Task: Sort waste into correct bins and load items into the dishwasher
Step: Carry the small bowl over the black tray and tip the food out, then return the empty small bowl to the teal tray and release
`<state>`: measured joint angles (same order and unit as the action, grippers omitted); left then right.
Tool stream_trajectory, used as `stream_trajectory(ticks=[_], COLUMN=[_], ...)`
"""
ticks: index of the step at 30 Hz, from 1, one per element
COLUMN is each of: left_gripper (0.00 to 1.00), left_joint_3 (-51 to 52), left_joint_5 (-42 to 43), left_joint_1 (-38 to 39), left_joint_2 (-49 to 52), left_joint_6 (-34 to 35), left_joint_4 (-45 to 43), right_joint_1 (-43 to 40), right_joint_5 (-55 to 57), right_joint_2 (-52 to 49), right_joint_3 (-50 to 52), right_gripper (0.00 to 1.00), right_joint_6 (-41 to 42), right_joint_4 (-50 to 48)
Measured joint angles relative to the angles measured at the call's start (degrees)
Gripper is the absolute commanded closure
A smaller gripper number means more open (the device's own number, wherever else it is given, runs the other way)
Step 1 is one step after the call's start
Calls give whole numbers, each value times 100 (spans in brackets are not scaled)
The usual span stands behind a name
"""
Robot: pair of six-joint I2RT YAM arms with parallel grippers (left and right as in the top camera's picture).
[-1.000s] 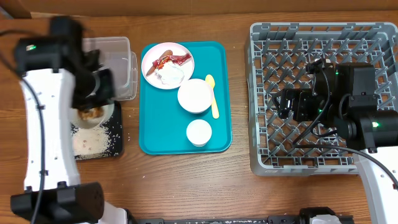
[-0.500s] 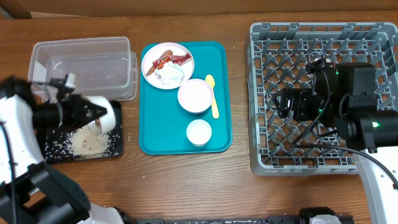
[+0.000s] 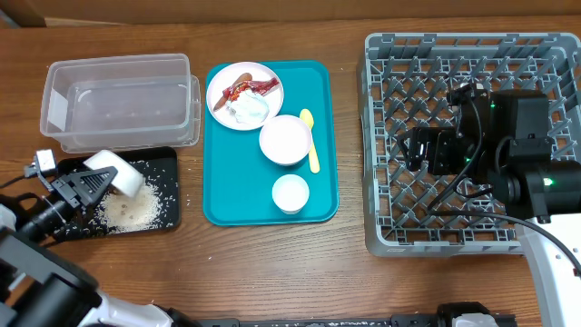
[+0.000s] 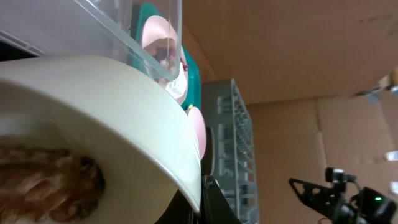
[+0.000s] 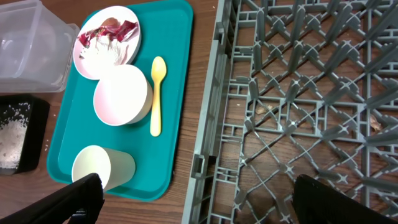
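Observation:
Next, my left gripper releases the small white bowl on the teal tray (image 3: 238,165) next to the other white bowl, toward the black tray.
My left gripper (image 3: 98,182) is shut on the rim of a small white bowl (image 3: 121,173), held tipped on its side over the shallow black tray (image 3: 168,218). White rice grains (image 3: 127,211) lie heaped in the tray. In the left wrist view the bowl (image 4: 124,118) fills the lower left of the frame and a brown food lump (image 4: 43,180) sits inside it. The clear tub (image 3: 118,100) stands behind the tray. On the teal tray, a plate (image 3: 222,80) holds a red wrapper (image 3: 261,86) and a white napkin (image 3: 250,109). My right gripper (image 5: 205,205) is open over the grey dish rack (image 3: 472,54).
The teal tray (image 3: 322,86) also carries a second white bowl (image 3: 285,139), a white cup (image 3: 290,193) and a pale yellow spoon (image 3: 310,141). The right wrist view shows the same bowl (image 5: 122,94), cup (image 5: 99,167) and spoon (image 5: 157,93). Bare wood lies in front.
My left arm has swung down and to the left, off the clear tub. The bowl has gone from upright to tipped, and the rice in the black tray is about the same. The right arm has not moved.

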<state>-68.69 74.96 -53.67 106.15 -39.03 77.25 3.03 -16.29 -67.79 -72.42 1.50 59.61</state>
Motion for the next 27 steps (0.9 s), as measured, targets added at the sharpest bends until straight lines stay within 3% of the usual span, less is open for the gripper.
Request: stream_trajectory(ticks=[7, 14, 18, 23, 27], left_gripper=[96, 96, 96, 96, 96], left_joint_3=[11, 15, -39, -304, -629], left_joint_5=[723, 1174, 1250, 1235, 1189], left_joint_1=[0, 7, 96, 686, 1707], left_joint_2=[715, 754, 745, 310, -466], left_joint_6=[-50, -203, -855, -1705, -2037], left_joint_4=[238, 651, 1519, 1923, 1897], right_joint_1=[0, 0, 0, 0, 0], right_joint_5=[0, 0, 0, 0, -2], right_joint_2=[0, 0, 0, 0, 0], right_joint_3=[0, 0, 0, 0, 0], right_gripper=[0, 0, 0, 0, 0], right_joint_6=[0, 0, 0, -2, 0], right_joint_4=[2, 4, 2, -2, -7])
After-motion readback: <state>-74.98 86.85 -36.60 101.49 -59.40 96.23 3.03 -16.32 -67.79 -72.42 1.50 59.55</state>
